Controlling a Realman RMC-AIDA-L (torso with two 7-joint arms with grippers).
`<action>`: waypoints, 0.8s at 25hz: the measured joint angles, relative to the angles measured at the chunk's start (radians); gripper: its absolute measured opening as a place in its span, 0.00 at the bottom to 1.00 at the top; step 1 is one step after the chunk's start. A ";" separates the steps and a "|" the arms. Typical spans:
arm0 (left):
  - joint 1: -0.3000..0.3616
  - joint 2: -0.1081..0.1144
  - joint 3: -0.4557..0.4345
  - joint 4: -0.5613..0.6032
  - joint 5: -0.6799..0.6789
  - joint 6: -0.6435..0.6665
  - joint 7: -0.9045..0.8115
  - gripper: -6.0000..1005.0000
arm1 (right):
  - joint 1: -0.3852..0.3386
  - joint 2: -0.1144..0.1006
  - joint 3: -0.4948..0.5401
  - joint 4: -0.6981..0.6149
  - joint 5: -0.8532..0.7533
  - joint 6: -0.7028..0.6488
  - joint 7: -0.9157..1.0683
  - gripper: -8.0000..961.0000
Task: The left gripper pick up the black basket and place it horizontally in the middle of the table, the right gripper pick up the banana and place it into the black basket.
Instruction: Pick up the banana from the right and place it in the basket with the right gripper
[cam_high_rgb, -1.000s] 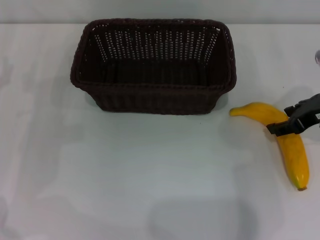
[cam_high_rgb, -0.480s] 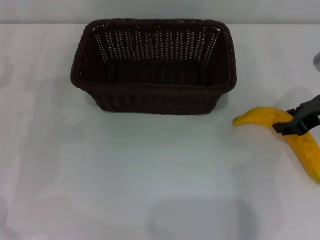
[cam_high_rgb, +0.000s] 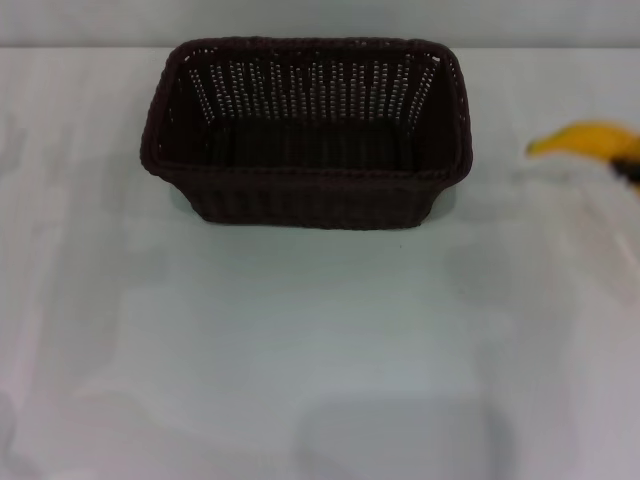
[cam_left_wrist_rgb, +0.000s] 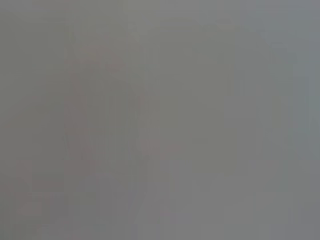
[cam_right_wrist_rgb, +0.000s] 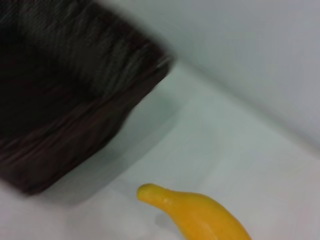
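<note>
The robot's right gripper needs to set the banana down lengthwise on the bottom of the black basket, midway (cam_high_rgb: 330, 148) along the basket's front side.
The black basket (cam_high_rgb: 306, 130) stands upright and empty at the back middle of the white table (cam_high_rgb: 300, 340), its long side across my view. The banana (cam_high_rgb: 588, 138) hangs in the air at the far right, level with the basket's rim and clear of the table. Only a dark sliver of my right gripper (cam_high_rgb: 634, 172) shows at the frame's edge, holding the banana's hidden part. In the right wrist view the banana's tip (cam_right_wrist_rgb: 200, 216) points toward the basket's corner (cam_right_wrist_rgb: 75, 110), a gap of table between them. My left gripper is out of view.
A soft shadow lies on the table near the front edge (cam_high_rgb: 400, 440). The left wrist view shows only a plain grey surface.
The banana has been lifted off the table and carried up and to the right with my right gripper. The basket has not moved.
</note>
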 joint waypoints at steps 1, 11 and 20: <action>0.000 0.000 0.000 0.000 0.000 0.000 0.000 0.87 | 0.000 0.000 0.033 -0.013 0.008 -0.023 -0.015 0.50; 0.001 -0.001 0.005 -0.001 0.000 -0.004 -0.007 0.87 | 0.089 0.004 0.043 0.013 0.261 -0.213 -0.273 0.50; -0.002 0.000 0.006 -0.009 0.004 -0.005 -0.006 0.87 | 0.303 0.006 -0.034 0.272 0.506 -0.270 -0.564 0.50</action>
